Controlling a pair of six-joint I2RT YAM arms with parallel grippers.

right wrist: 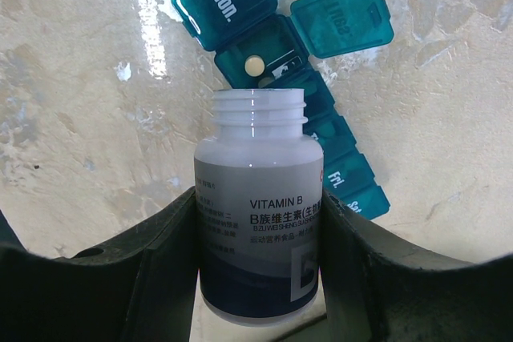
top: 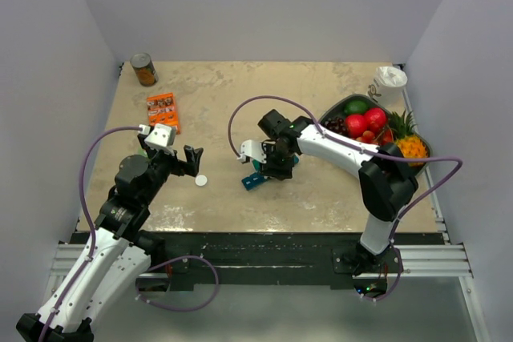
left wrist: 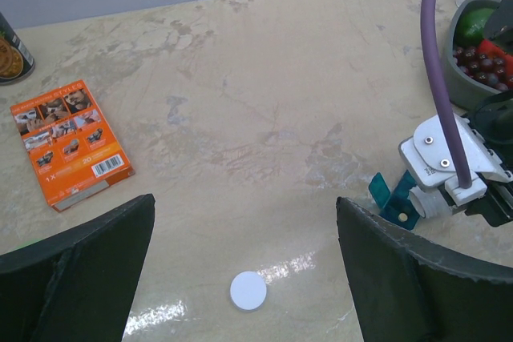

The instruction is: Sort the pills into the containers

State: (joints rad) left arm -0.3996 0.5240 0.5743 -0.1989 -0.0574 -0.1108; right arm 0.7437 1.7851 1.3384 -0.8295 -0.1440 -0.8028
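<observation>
The round white cap on the table is next for my left gripper, which should go down to it and take hold of the cap's sides [top: 201,180] [left wrist: 248,291].
The containers are one teal pill-organiser strip [right wrist: 240,2] lying on the table, also seen in the top view [top: 255,181]. One lid [right wrist: 341,15] stands open, and a single pale pill [right wrist: 255,65] lies in that compartment. My right gripper [top: 276,167] is shut on an uncapped white Vitamin B bottle [right wrist: 258,222], its mouth pointing at the open compartment. My left gripper [left wrist: 244,222] is open and holds nothing. It hangs over a round white cap [left wrist: 248,291] that lies flat on the table [top: 200,180].
An orange box [top: 163,110] and a can [top: 143,69] sit at the back left. A grey fruit tray [top: 335,106] and a white cup [top: 390,82] stand at the back right. In the left wrist view the right arm's wrist [left wrist: 449,162] is close on the right.
</observation>
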